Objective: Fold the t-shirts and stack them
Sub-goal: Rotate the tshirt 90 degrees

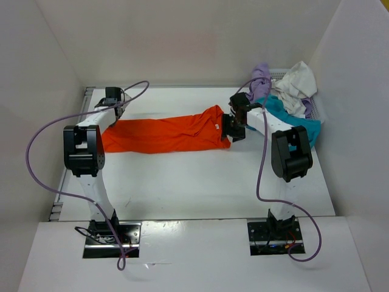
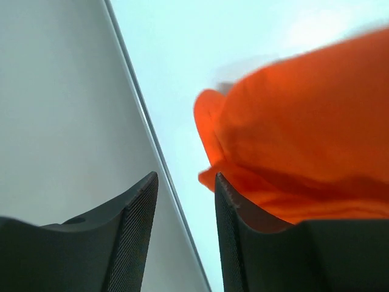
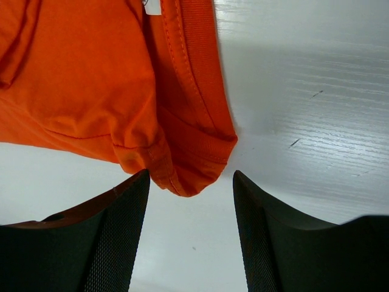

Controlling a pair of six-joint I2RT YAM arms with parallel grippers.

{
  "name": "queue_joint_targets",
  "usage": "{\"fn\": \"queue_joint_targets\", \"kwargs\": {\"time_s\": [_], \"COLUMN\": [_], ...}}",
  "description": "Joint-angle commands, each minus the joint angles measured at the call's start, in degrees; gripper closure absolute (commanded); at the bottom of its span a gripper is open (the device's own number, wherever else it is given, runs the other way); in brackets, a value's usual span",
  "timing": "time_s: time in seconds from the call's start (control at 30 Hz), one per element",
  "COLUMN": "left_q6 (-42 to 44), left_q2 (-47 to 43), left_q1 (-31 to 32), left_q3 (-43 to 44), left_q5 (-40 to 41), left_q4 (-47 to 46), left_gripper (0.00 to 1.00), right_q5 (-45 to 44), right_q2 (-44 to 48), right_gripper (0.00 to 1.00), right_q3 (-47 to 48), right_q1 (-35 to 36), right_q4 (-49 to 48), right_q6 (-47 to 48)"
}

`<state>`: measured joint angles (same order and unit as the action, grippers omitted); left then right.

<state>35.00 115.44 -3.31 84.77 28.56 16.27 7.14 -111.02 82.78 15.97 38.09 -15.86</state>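
Observation:
My left gripper will pinch the orange t-shirt, which lies crosswise in a long band, at its near corner [image 1: 106, 149] and pull that end toward me to turn it.
The orange t-shirt [image 1: 164, 134] lies stretched in a long band across the table's middle. My left gripper [image 1: 114, 109] is at its left end, open; in the left wrist view the orange cloth [image 2: 304, 140] bulges beside the right finger [image 2: 231, 243], with nothing between the jaws [image 2: 185, 182]. My right gripper [image 1: 231, 129] is at the shirt's right end, open. In the right wrist view a hemmed fold of the shirt [image 3: 79, 79] hangs just ahead of the gap [image 3: 191, 177], not pinched. The teal-blue [image 1: 310, 129], lavender [image 1: 261, 73] and off-white [image 1: 298, 88] t-shirts are heaped at the back right.
A white mesh basket [image 1: 317, 109] holds the heap by the right wall. White walls enclose the table on three sides; the left wall [image 2: 61, 121] is close to my left gripper. Purple cables loop from both arms.

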Motion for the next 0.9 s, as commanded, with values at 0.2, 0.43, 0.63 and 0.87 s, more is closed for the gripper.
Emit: {"fn": "queue_joint_targets", "kwargs": {"time_s": [0.2, 0.43, 0.63, 0.87], "left_q6": [-10.8, -12.4, -17.4, -21.0], "left_q2": [-4.1, -12.4, -9.4, -6.6], "left_q1": [-6.7, -9.9, -12.2, -12.8], "left_q3": [7.1, -7.0, -8.8, -6.6], "left_q5": [-11.6, -20.8, -27.9, -32.2], "left_q4": [14.5, 21.1, 20.3, 19.1], "left_gripper": [0.39, 0.38, 0.35, 0.33], "right_q5": [-3.6, 0.2, 3.7, 2.6], "right_q2": [6.5, 10.5, 9.3, 7.0], "right_gripper": [0.37, 0.4, 0.4, 0.39], "right_q3": [-3.8, -8.2, -7.5, -7.9], "right_q1": [-3.0, -3.8, -2.4, -1.6], "right_q4": [-2.1, -5.2, -5.7, -5.7], "right_q6": [-1.9, -2.0, -0.1, -0.1]}}
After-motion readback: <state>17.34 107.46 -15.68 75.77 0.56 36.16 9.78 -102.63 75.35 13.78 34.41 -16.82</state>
